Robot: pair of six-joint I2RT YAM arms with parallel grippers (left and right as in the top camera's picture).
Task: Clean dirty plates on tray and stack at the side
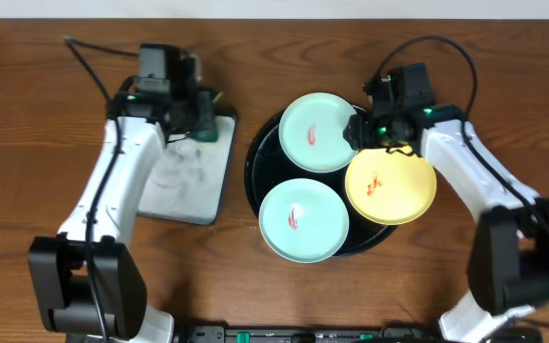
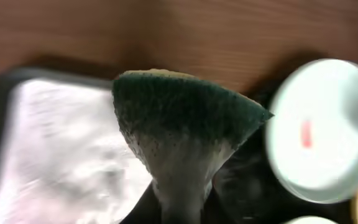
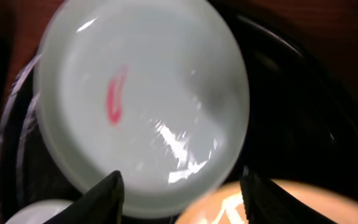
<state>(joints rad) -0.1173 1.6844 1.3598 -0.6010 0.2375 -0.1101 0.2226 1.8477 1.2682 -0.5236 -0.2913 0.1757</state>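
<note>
The fingers of the right gripper straddle the spot where the yellow plate meets the back mint plate, so the robot should pinch the mint plate's free rim (image 3: 246, 106) and steady it for scrubbing.
The black tray (image 1: 260, 162) holds three plates: a mint plate (image 1: 318, 131) at the back, a mint plate (image 1: 303, 221) at the front and a yellow plate (image 1: 392, 187) at the right, each with a red smear. My right gripper (image 1: 362, 129) is open above the right edge of the back mint plate (image 3: 142, 99), its fingers apart over the plate's rim and the yellow plate (image 3: 278, 205). My left gripper (image 1: 201, 112) is shut on a green sponge (image 2: 185, 118) above the white-grey tray (image 2: 61, 155).
The rectangular white-grey tray (image 1: 187, 176) lies left of the black tray. Bare wood tabletop (image 1: 27, 143) lies at the far left and along the front. Cables run along my two arms.
</note>
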